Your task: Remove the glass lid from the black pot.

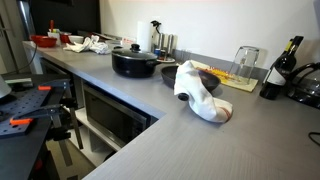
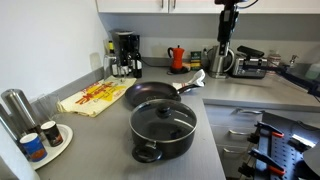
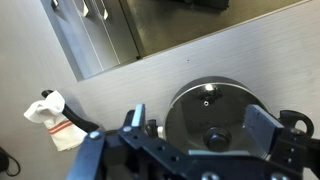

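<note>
Next, I need to lower my gripper to the glass lid's dark knob [image 1: 135, 47] [image 3: 217, 139], in the middle of the top of the black pot, and close it there.
The black pot [image 1: 134, 66] stands on the grey counter, also seen in an exterior view [image 2: 163, 140]. The glass lid [image 2: 163, 122] sits closed on it, with its dark knob in the middle. In the wrist view the lid [image 3: 212, 105] lies directly below, between the two fingers. My gripper [image 3: 198, 122] is open and empty, well above the lid and not touching it. In an exterior view the gripper [image 2: 227, 38] hangs from the top edge, high over the counter. It is out of frame in the view that shows the pot at the far left.
A white cloth [image 1: 200, 95] and a dark frying pan lie beside the pot. An upturned drinking glass [image 1: 245, 63], bottles [image 1: 283, 65], a coffee machine [image 2: 125, 52], a kettle [image 2: 221, 62] and cans [image 2: 40, 140] line the counter. Cabinets [image 3: 95, 35] run below its edge.
</note>
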You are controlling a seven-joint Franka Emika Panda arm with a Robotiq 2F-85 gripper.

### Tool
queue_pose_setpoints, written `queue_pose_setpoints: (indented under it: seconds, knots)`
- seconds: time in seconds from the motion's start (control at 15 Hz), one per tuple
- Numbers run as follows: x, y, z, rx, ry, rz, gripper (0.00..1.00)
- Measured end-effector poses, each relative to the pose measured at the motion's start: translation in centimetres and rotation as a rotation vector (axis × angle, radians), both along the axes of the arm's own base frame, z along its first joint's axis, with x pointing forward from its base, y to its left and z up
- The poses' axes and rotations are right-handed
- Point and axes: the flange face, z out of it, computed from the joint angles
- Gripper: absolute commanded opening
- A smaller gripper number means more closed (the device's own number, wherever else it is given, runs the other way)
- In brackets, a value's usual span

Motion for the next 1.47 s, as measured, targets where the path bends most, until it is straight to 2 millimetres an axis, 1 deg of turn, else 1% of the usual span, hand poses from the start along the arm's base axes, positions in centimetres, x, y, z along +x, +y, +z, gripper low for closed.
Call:
queue_pose_setpoints:
  seconds: [0.2,0.53,1.07,1.47]
  knots:
    - [2.4,0.0,-2.7,0.004,0.019,0.024,1.00]
    - [6.3,1.3,-6.5,0.025,0.059,0.068,1.00]
    - [11.7,5.0,-11.7,0.082,0.105,0.171,1.00]
    - [13.8,8.2,-15.5,0.113,0.143,0.237,1.00]
